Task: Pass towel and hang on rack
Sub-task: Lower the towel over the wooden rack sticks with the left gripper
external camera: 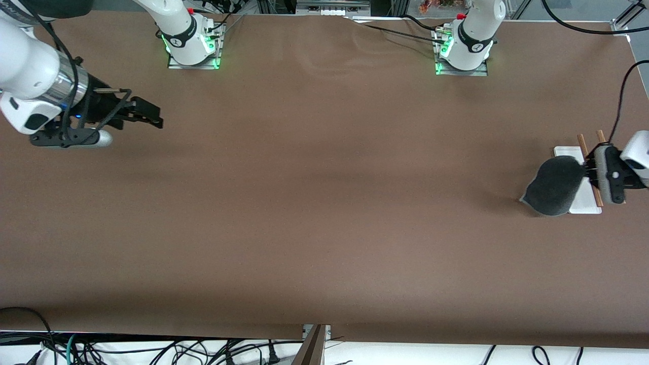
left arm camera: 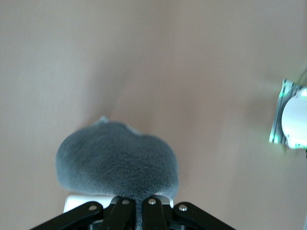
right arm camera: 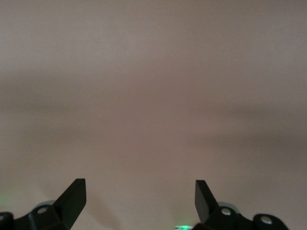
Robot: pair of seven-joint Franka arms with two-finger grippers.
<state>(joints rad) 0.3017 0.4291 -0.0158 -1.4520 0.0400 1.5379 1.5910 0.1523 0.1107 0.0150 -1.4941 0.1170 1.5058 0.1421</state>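
Note:
Next, I need to lower the towel over the middle of the rack's brown rods [external camera: 591, 170], above the white base; it's too early to open my left gripper and let go.
The dark grey fuzzy towel [external camera: 553, 185] hangs from my left gripper [external camera: 588, 170], which is shut on its edge over the rack [external camera: 584, 197] at the left arm's end of the table. The towel covers much of the rack's white base; two brown rods [external camera: 583, 145] show above it. In the left wrist view the towel [left arm camera: 117, 160] bulges out from my shut fingers [left arm camera: 123, 211], with a strip of the rack's white base [left arm camera: 76, 201] under it. My right gripper [external camera: 152, 115] is open and empty, held above the table at the right arm's end; its fingers [right arm camera: 74, 199] stand wide apart.
The brown table [external camera: 324, 203] bears nothing else. The two arm bases [external camera: 192, 45] [external camera: 464, 50] stand along the edge farthest from the front camera. Cables lie below the table's edge nearest to the front camera.

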